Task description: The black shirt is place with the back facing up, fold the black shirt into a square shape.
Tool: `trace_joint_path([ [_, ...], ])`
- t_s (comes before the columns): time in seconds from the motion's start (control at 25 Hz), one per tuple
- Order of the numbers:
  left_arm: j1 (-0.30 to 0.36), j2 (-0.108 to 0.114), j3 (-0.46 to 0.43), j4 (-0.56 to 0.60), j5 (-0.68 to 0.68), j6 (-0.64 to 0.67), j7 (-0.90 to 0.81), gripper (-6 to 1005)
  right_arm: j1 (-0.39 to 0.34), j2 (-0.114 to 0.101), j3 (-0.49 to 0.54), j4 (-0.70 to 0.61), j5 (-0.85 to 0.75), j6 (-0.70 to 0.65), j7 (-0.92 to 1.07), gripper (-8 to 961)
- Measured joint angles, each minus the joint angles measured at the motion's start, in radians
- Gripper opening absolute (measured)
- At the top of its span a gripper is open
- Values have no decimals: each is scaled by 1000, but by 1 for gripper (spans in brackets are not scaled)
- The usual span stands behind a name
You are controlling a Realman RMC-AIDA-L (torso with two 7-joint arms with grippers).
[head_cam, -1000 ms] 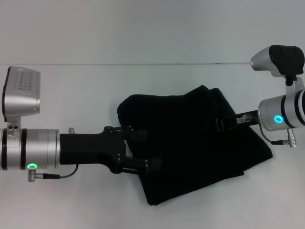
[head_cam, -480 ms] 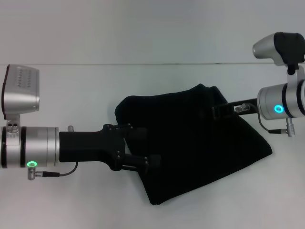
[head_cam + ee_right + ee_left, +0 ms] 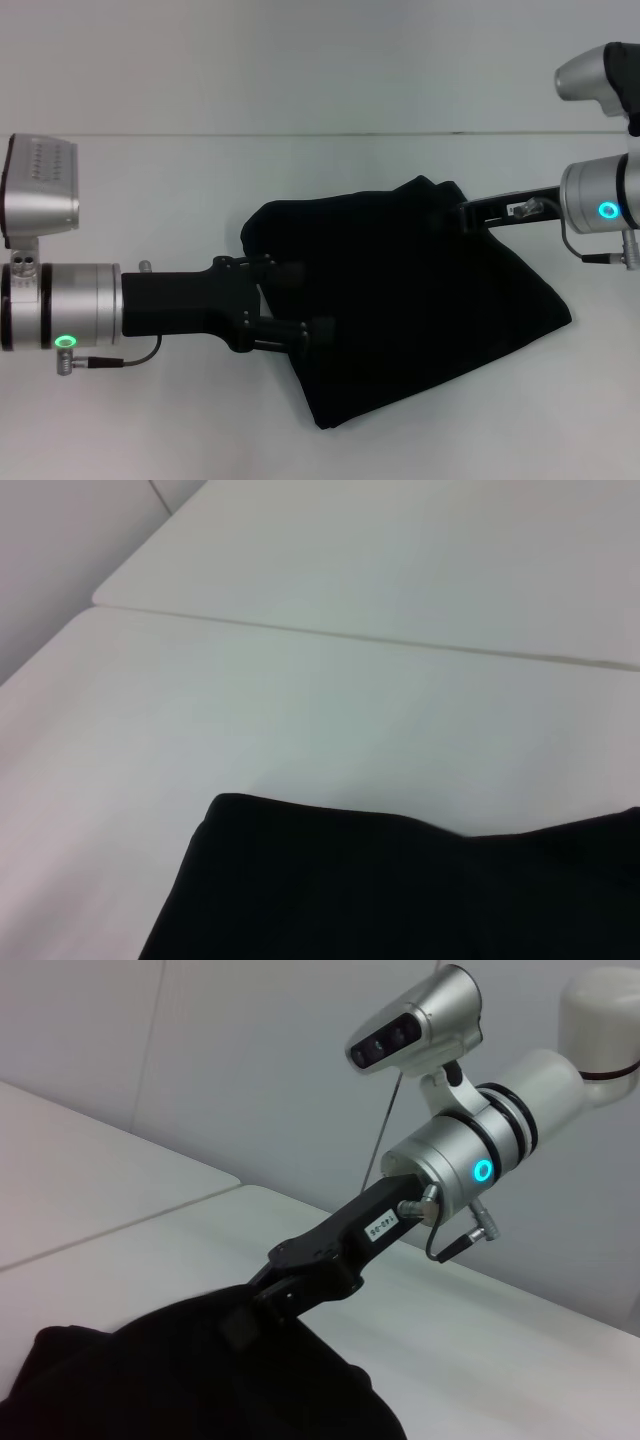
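Note:
The black shirt's far edge sticks out unevenly beside my right gripper, so that gripper should take the fabric nearer the shirt's middle (image 3: 420, 284) and shift it toward that edge.
The black shirt (image 3: 420, 300) lies bunched in a rough folded heap at the middle of the white table (image 3: 150, 190), plain side up with no lettering showing. My left gripper (image 3: 308, 305) reaches in from the left. It is open, with its fingers spread over the shirt's left edge. My right gripper (image 3: 465, 213) holds the shirt by its upper-right edge. In the left wrist view the right gripper (image 3: 258, 1305) holds a raised part of the shirt (image 3: 150, 1380) between its fingers. The right wrist view shows only a corner of the shirt (image 3: 400, 890) on the table.
A seam line (image 3: 300, 134) crosses the table behind the shirt, with a second white surface beyond it. Bare tabletop (image 3: 480, 420) surrounds the shirt on all sides. A pale wall (image 3: 250, 1060) rises behind the table.
My right gripper has drawn back up and to the right, from over the shirt's right side to its upper-right edge. The left arm has shifted slightly left. The shirt's top layer has been lifted and drawn back at the right, while the rest of the shirt barely moved.

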Motion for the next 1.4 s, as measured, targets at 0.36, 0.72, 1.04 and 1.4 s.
trace_joint_path([
  [0.36,2,0,-16,-1,-1,-1,0,949,2,-12,11,8,0,-7,1,50],
  [0.72,-1,0,-16,-7,-2,-7,-1,949,12,-15,-5,84,-33,58,36,56],
  [1.04,-8,0,-8,-8,-2,-15,-15,949,8,-18,-7,94,-48,52,56,345],
  [1.4,-9,-3,-10,-10,-1,-17,-15,949,23,-14,-11,121,-88,50,65,515],
])
